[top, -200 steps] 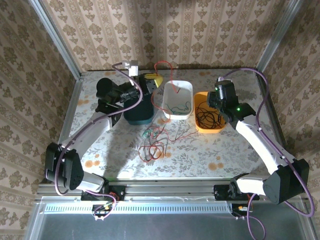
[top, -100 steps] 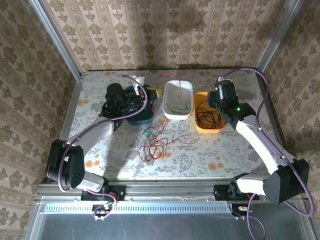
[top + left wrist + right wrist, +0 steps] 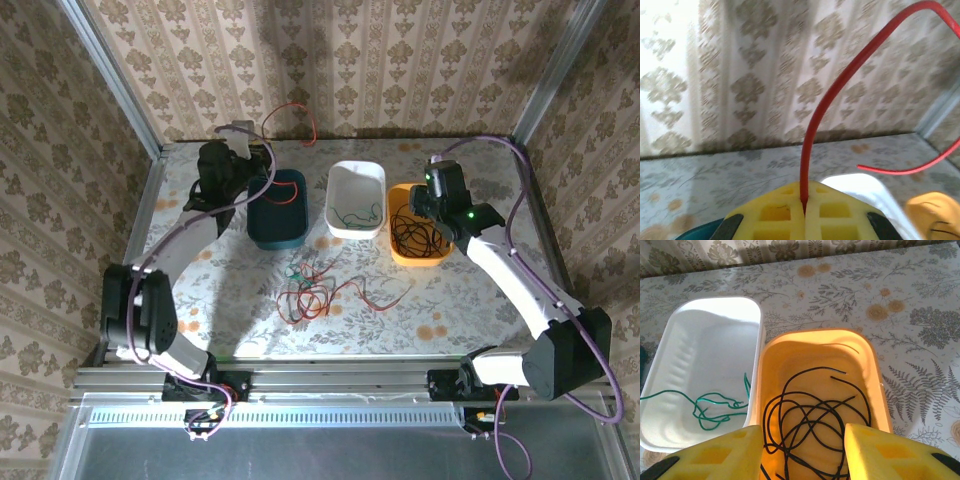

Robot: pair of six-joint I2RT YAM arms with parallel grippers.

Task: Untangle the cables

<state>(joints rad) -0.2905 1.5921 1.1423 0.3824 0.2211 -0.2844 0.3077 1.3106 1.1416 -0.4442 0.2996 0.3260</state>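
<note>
The robot's left gripper should release the red cable on the bottom of the teal tray [image 3: 280, 202], next to the white tray.
My left gripper [image 3: 805, 202] is shut on a red cable [image 3: 826, 102], which rises from between the yellow fingers and curls over to the right. From above, the left gripper [image 3: 252, 140] is raised at the back left, beyond the teal tray [image 3: 278, 208], and the red cable [image 3: 290, 108] arcs in the air. A tangle of red and green cables [image 3: 305, 295] lies on the table's middle. My right gripper [image 3: 802, 440] is open over the orange tray [image 3: 815, 335], with nothing between its fingers, above the black cables [image 3: 815, 410]. Green cables [image 3: 710, 405] lie in the white tray [image 3: 705, 340].
Three trays stand in a row at the back: teal, white [image 3: 357, 170] and orange [image 3: 400, 255]. Patterned walls and metal frame posts close in the back and sides. One loose red strand [image 3: 385, 298] trails right from the tangle.
My left gripper has swung from over the trays to the back left, carrying the red cable up and away from the white tray. The right gripper has barely shifted.
</note>
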